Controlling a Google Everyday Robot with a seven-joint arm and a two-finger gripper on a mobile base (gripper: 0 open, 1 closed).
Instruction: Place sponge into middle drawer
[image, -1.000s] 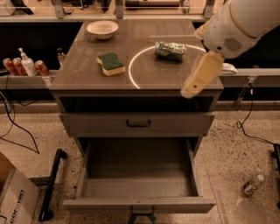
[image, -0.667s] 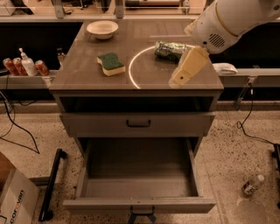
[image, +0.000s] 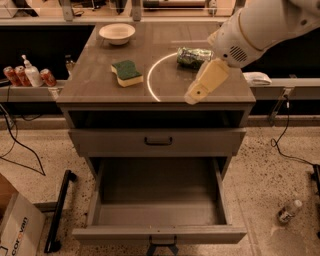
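My gripper should next move to the sponge's end (image: 138, 75) nearest the foil bag and close there, leaving the other end of the sponge free.
The sponge (image: 127, 73), yellow with a green top face, lies on the grey cabinet top (image: 95, 85), left of centre. My gripper (image: 192, 97) hangs over the front right part of the top, well to the right of the sponge and apart from it, with nothing seen in it. The middle drawer (image: 160, 192) is pulled fully out below; its flat grey floor is bare and its dark handle shows at the bottom edge.
A shallower closed drawer front (image: 158, 141) with a black bar handle sits above the open drawer. A white bowl (image: 117, 33) and a shiny green foil bag (image: 192, 56) are on the top. Cans and a soap bottle (image: 30, 75) stand at left. A water bottle (image: 289, 211) and a cardboard box (image: 17, 227) are on the floor.
My arm has swung left across the cabinet top, bringing the gripper closer to the sponge. The sponge, the bag and the drawer have not moved.
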